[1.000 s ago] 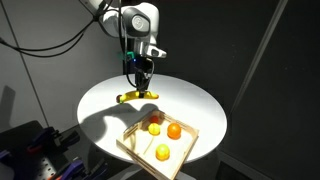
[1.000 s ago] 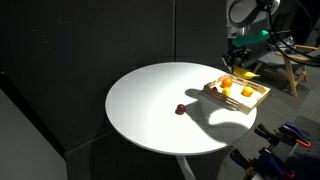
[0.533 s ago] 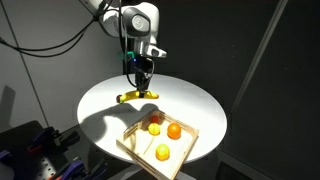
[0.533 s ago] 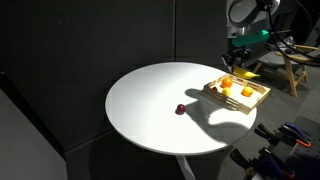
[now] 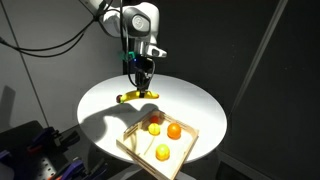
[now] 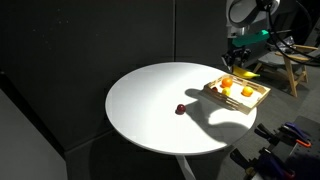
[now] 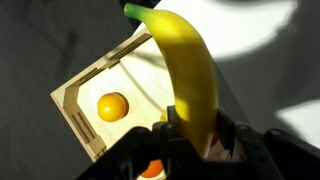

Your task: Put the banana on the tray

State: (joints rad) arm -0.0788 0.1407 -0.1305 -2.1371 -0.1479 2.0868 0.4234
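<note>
The robot's gripper will release the banana on the tray's bare bottom (image 5: 147, 138) (image 7: 156, 97), between the yellow fruits and the wooden side. The banana is still held in the gripper, up in the air.
The banana (image 5: 133, 97) is held up in the air over the round white table, a short way from the tray (image 5: 128, 142). In an exterior view it shows behind the tray (image 6: 262, 96) as a yellow curve (image 6: 247, 72). My gripper (image 5: 142, 88) points down and is shut around the banana's middle. In the wrist view the banana (image 7: 190, 70) runs between my two fingers (image 7: 192, 135), which press against its sides. The light-wood tray (image 7: 82, 92) lies just beyond it there.
The tray holds round fruits: an orange one (image 5: 174, 130) and two yellow ones (image 5: 162, 152). A small dark red fruit (image 6: 180, 109) sits on the white tabletop (image 6: 150, 110) near the tray. Dark curtains surround the table.
</note>
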